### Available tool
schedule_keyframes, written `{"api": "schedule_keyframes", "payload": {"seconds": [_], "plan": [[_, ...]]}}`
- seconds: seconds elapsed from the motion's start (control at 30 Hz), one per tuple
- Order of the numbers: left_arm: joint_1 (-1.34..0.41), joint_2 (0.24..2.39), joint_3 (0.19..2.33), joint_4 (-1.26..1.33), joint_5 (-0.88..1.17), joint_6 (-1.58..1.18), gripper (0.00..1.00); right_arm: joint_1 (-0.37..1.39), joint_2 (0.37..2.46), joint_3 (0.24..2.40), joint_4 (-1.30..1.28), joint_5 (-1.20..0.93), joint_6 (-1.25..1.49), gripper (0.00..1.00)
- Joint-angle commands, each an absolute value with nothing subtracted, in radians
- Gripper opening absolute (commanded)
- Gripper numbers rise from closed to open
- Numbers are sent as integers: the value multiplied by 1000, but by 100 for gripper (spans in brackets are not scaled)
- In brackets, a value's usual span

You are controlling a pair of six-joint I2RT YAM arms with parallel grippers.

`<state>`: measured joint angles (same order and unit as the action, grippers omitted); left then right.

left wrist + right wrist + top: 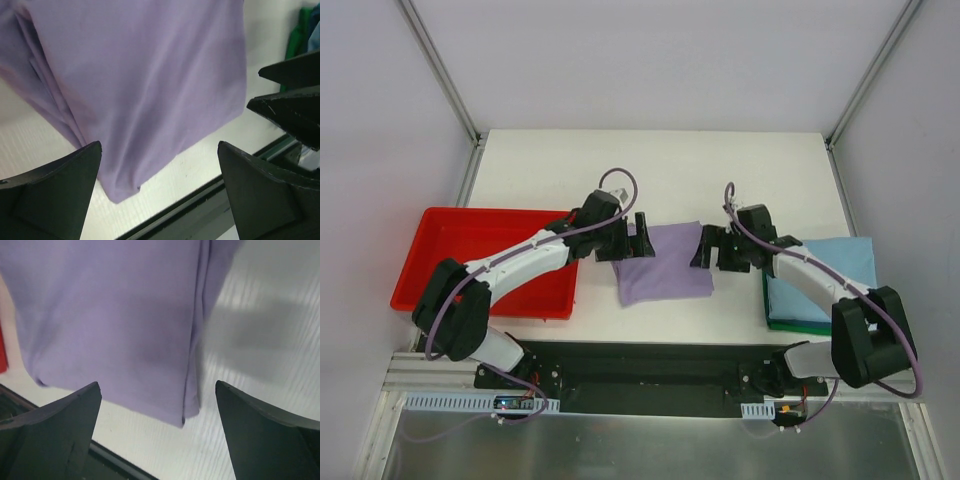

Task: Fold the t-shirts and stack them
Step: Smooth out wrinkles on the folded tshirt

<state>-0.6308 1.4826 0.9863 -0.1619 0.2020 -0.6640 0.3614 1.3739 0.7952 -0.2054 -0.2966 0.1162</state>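
Observation:
The lavender t-shirt's near edge is wavy next to a bunched corner, so my left gripper needs to pinch that corner (120,191) and pull it straight before the next fold.
The lavender t-shirt (663,263) lies folded into a rectangle on the white table, between my two grippers. Over its left side hovers my left gripper (630,238), open and holding nothing. Over its near right corner hovers my right gripper (712,250), open too. In the left wrist view the lavender cloth (140,75) lies flat below the gripper (159,145), apart from both fingers. In the right wrist view the shirt's folded edge (192,340) lies below the gripper (157,385). At the right, the folded light blue t-shirt (830,268) rests on the dark green one (798,325).
A red plastic tray (440,240) stands at the left under the left arm. The table's near edge with a black rail (650,352) runs just below the lavender shirt. The right arm reaches over the blue and green stack.

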Motion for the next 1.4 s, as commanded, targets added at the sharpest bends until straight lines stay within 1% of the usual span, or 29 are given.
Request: {"api": "schedule_keyframes", "payload": {"seconds": [0.0, 0.17, 0.23, 0.3, 0.37, 0.43, 0.47, 0.5, 0.53, 0.63, 0.7, 0.8, 0.87, 0.97, 1.07, 1.1, 1.17, 1.23, 1.27, 1.37], "plan": [[-721, 1346, 876, -187, 198, -661, 99, 394, 1247, 671, -184, -376, 170, 99], [-807, 1171, 658, -189, 126, -750, 99, 413, 1132, 536, -169, -356, 190, 99], [-827, 1146, 597, -187, 115, -773, 98, 423, 1108, 506, -161, -345, 184, 99], [-845, 1152, 572, -186, 88, -772, 95, 426, 1100, 483, -141, -336, 175, 97], [-850, 1178, 574, -181, 83, -762, 84, 429, 1101, 471, -129, -330, 167, 94], [-853, 1212, 587, -170, 83, -749, 76, 430, 1109, 463, -104, -322, 166, 90], [-854, 1236, 597, -166, 83, -744, 68, 430, 1117, 459, -92, -324, 167, 88], [-854, 1250, 603, -158, 80, -735, 62, 428, 1127, 457, -80, -328, 169, 86], [-854, 1268, 609, -150, 77, -729, 60, 429, 1137, 453, -65, -333, 172, 84], [-854, 1316, 632, -138, 55, -710, 49, 430, 1163, 448, -34, -344, 181, 76], [-853, 1345, 641, -137, 46, -709, 47, 428, 1173, 445, -22, -345, 183, 71], [-854, 1376, 641, -121, 20, -716, 45, 430, 1187, 443, -14, -350, 181, 68], [-854, 1391, 644, -107, 17, -721, 39, 428, 1192, 443, -14, -351, 184, 65], [-854, 1408, 647, -97, 6, -727, 34, 428, 1195, 440, -8, -348, 183, 63], [-853, 1428, 652, -81, 12, -729, 27, 428, 1201, 440, -8, -350, 186, 58], [-854, 1433, 655, -80, 11, -732, 24, 428, 1203, 440, -8, -348, 189, 55], [-854, 1442, 657, -78, 6, -735, 17, 428, 1203, 439, -9, -347, 192, 45], [-854, 1443, 658, -77, 6, -736, 11, 430, 1198, 437, -9, -347, 196, 40], [-854, 1443, 658, -78, 6, -738, 1, 430, 1197, 437, -9, -347, 198, 37], [-853, 1436, 653, -78, 6, -738, 0, 430, 1187, 436, -12, -338, 201, 16]]}}
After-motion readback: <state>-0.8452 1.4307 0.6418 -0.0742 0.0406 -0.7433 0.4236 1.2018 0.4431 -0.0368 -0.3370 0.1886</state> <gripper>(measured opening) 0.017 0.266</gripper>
